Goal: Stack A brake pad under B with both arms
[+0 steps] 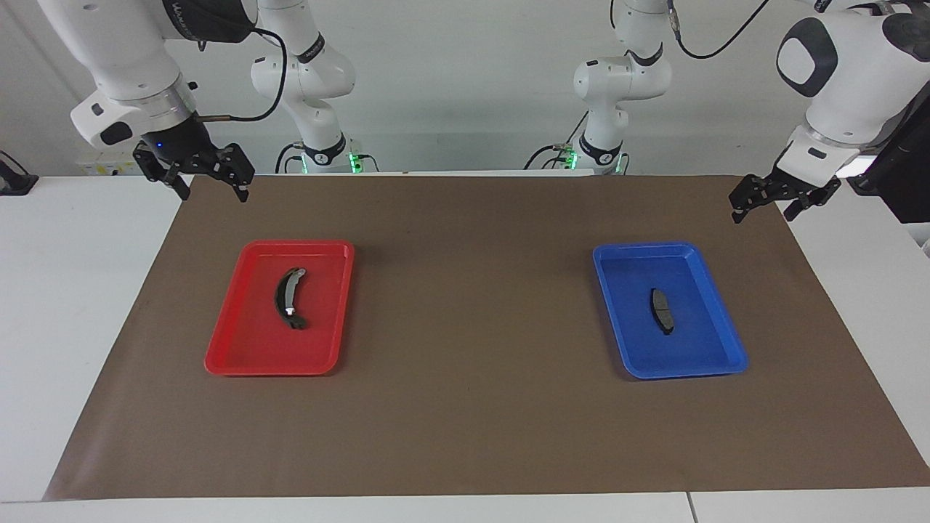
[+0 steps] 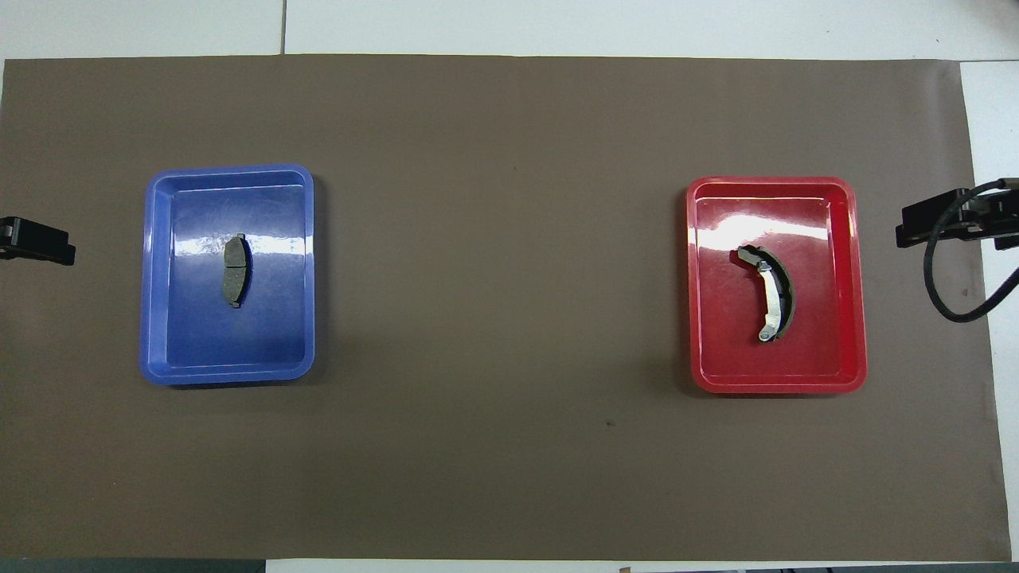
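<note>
My left gripper needs to grip the A brake pad in the blue tray at the middle of the A brake pad (image 2: 236,267), around its groove.
The A brake pad (image 1: 661,310), short and all dark grey with a groove across its middle, lies in the blue tray (image 1: 716,359) toward the left arm's end; it also shows in the overhead view (image 2: 236,270). B (image 1: 290,298), the longer crescent pad with a light metal edge, lies in the red tray (image 1: 240,356) toward the right arm's end; it also shows in the overhead view (image 2: 771,304). My left gripper (image 1: 764,214) hangs open and empty over the mat's edge, apart from the blue tray. My right gripper (image 1: 212,195) hangs open and empty over the mat's edge, apart from the red tray.
A brown mat (image 1: 472,407) covers the table, with both trays on it, the blue tray (image 2: 159,366) and the red tray (image 2: 856,374). White table (image 1: 73,290) shows at each end. A black cable (image 2: 951,294) loops beside the right gripper (image 2: 947,223). The left gripper (image 2: 36,243) shows at the overhead view's edge.
</note>
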